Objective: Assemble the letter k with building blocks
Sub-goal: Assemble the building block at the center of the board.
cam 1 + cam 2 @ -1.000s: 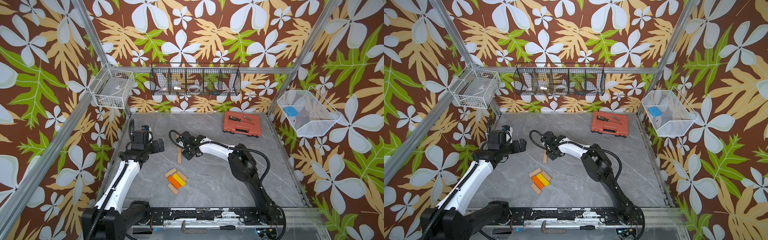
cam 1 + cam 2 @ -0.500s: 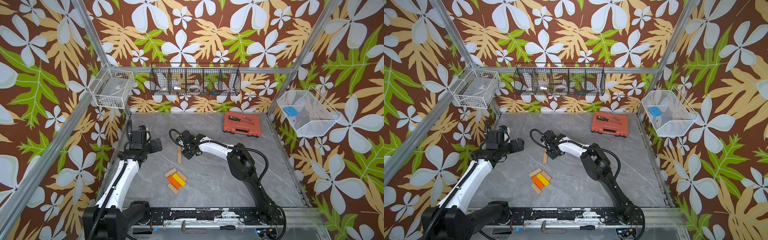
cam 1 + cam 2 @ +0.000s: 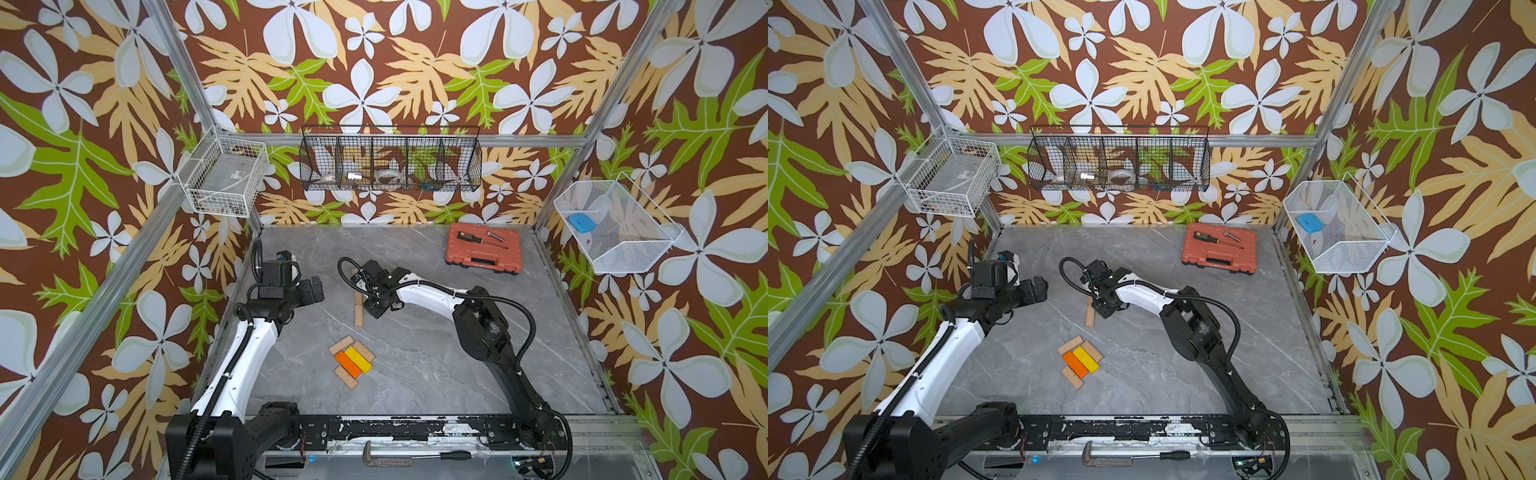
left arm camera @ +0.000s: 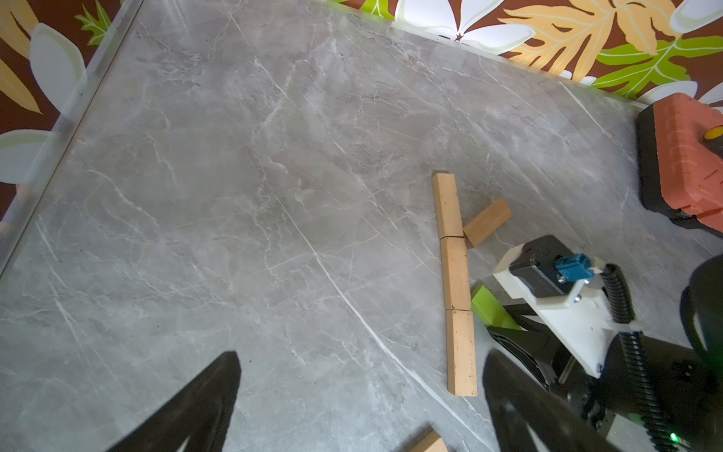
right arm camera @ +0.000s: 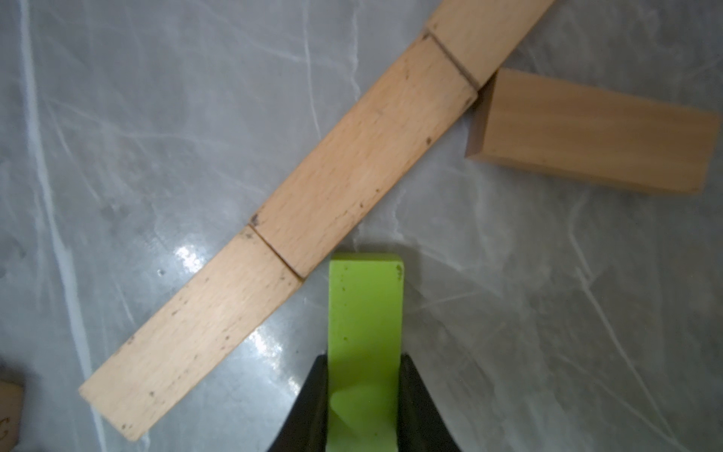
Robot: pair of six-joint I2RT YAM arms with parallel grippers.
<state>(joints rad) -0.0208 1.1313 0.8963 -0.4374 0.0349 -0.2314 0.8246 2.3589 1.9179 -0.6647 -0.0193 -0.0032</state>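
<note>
My left gripper needs to grip the long sides (image 3: 340,345) of the plain wooden block that lies across the far ends of the orange and yellow blocks.
Three plain wood building blocks (image 5: 352,156) lie end to end in a straight line (image 4: 454,270) on the grey table. A fourth plain block (image 5: 594,133) slants off one side of the line, its corner at a seam (image 4: 487,222). My right gripper (image 5: 364,391) is shut on a green block (image 5: 365,313), whose free end sits close against the line at the other seam. In both top views the right gripper (image 3: 374,305) hides the green block. My left gripper (image 4: 360,391) hangs open and empty, left of the line (image 3: 311,291).
An orange block (image 3: 348,364), a yellow block (image 3: 359,359) and plain wood blocks (image 3: 341,345) cluster nearer the front. A red-orange tool case (image 3: 484,247) lies at the back right. A tool with a dark handle rests on the front rail.
The left arm has drifted slightly to the left. The right gripper holds the green block in nearly the same place beside the line.
</note>
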